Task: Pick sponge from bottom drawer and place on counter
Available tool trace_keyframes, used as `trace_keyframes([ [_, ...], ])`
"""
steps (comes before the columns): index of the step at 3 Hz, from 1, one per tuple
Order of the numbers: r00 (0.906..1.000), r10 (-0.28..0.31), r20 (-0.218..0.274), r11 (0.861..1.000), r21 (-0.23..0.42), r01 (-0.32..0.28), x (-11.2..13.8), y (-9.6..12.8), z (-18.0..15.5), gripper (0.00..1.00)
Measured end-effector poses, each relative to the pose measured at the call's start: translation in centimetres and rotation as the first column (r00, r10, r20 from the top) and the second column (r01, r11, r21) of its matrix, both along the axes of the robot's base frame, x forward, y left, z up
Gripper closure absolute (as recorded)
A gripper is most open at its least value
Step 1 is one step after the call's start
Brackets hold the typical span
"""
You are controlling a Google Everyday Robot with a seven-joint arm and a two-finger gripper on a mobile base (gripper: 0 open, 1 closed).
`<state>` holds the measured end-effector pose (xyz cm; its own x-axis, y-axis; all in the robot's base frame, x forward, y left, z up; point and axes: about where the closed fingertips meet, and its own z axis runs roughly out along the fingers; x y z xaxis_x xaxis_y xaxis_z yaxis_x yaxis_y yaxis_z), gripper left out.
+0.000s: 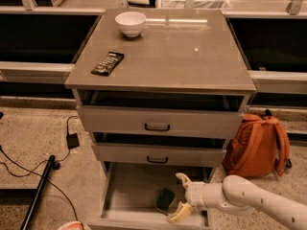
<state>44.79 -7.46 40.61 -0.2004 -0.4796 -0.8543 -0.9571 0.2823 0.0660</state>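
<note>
Next, I move my gripper farther over the sponge in the bottom drawer and close it across the sponge's middle (166, 199), from its back and front sides.
The bottom drawer (125, 195) is pulled out at the foot of the grey cabinet. The sponge (166, 200), dark green on top, lies on the drawer floor right of the middle. My gripper (179, 199) is open, reaching in from the right on a white arm, its two pale fingers spread just right of the sponge, one behind and one in front. The fingers do not close on the sponge. The counter (192, 56) is the glossy grey-brown top of the cabinet.
A white bowl (130, 23) and a flat black bar (107, 63) lie on the counter's left half. Two shallower drawers with black handles (157, 127) sit above the open one. An orange backpack (259, 145) leans at the cabinet's right. Cables (29, 169) lie on the floor at left.
</note>
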Motion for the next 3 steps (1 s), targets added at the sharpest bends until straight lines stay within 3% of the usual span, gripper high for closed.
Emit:
trace_keyframes([
  [1, 0.9988, -0.047, -0.012, 0.999, -0.020, 0.046, 1.6, 0.2, -3.1, 0.00],
  [2, 0.9906, -0.137, -0.003, 0.987, -0.089, 0.136, 4.4, -0.4, -11.2, 0.00],
  [3, 0.9893, -0.143, 0.030, 0.981, -0.130, 0.146, 5.2, -1.1, -16.6, 0.00],
])
